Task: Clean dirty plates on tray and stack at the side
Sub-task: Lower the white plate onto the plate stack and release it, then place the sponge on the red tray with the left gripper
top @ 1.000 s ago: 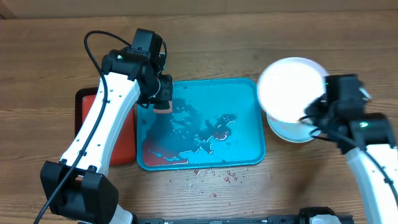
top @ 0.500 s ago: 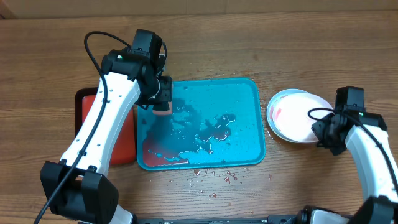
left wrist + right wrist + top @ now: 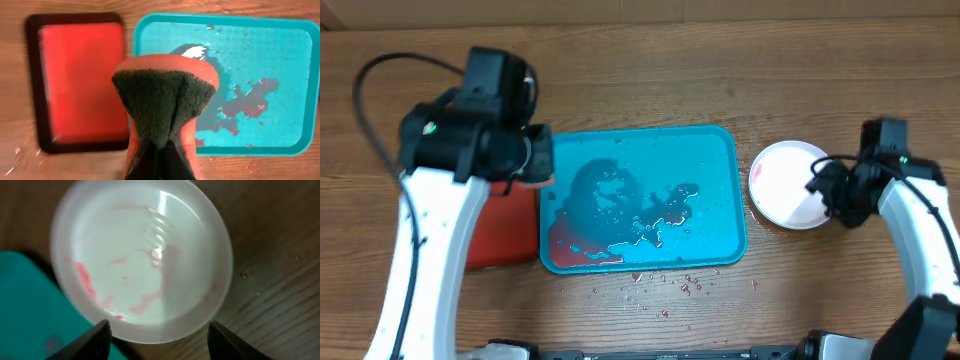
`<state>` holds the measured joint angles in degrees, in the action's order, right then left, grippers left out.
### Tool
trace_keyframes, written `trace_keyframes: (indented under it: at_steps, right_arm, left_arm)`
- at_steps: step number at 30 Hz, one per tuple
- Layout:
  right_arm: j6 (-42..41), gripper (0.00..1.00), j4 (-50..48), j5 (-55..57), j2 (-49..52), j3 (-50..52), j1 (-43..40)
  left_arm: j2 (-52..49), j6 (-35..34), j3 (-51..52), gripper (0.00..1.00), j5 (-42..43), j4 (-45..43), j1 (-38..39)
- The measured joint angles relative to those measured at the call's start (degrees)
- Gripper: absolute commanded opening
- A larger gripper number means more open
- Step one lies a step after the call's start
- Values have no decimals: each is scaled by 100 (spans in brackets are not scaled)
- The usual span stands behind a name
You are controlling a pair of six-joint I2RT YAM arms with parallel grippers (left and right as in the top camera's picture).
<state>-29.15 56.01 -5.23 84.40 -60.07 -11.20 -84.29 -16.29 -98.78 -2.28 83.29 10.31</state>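
Next, my left gripper lets go of the orange sponge near the middle of the smaller red tray (image 3: 498, 216) (image 3: 87, 95), beside the turquoise tray.
A white plate (image 3: 786, 185) with faint red smears lies stacked on another plate just right of the turquoise tray (image 3: 720, 150). My right gripper (image 3: 827, 192) hovers at the plate's right edge, open and holding nothing. In the right wrist view the plate (image 3: 142, 260) fills the frame, and the fingertips (image 3: 102, 336) stand wide apart at its near rim. The tray (image 3: 295, 90) holds water and red sauce, with no plate on it. My left gripper (image 3: 162, 162) is raised over the tray's left edge, shut on an orange sponge (image 3: 165, 95) with a dark scouring face.
A smaller red tray (image 3: 505, 235) with a dark rim (image 3: 35, 80) lies left of the turquoise one. Red droplets (image 3: 685, 285) dot the table in front of the turquoise tray. A black cable (image 3: 380, 75) loops above the left arm.
The right gripper lowered the white plate onto another plate right of the tray and opened. The left arm rose and swung left, still holding the sponge.
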Motion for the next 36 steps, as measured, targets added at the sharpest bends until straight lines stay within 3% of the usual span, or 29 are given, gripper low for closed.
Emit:
trace_keyframes:
  at_steps: [2,6,12,19,30,33,35,36]
  right_arm:
    - [96,77,332,-44,-114,-509,181]
    - [190,83,501,-81,-446,-1156,693]
    - [221,84,603,-94,-599,-1261,1456]
    - [223,85,562,66,-590,-1261,2295]
    - [219,86,629,186,-55,-1261,2793]
    - [223,86,691,186,116,-1261,2815]
    - [223,86,704,205,208,-1259,2817]
    - [221,86,697,210,221,-1259,2817]
  left_arm:
    - [146,-98,-17,4,-173,219,-92]
    - [203,-332,74,4,-619,402,-420]
    - [188,-448,1202,4,-894,-623,-1300]
    - [-166,807,2712,4,48,-2575,-2374]
    - [-1967,1353,3220,5,162,-3453,-2507]
    - [-2186,1364,3222,14,122,-3530,-2507]
    - [-2190,1386,3220,31,118,-3530,-2507]
    - [-2190,1401,3213,44,107,-3510,-2507]
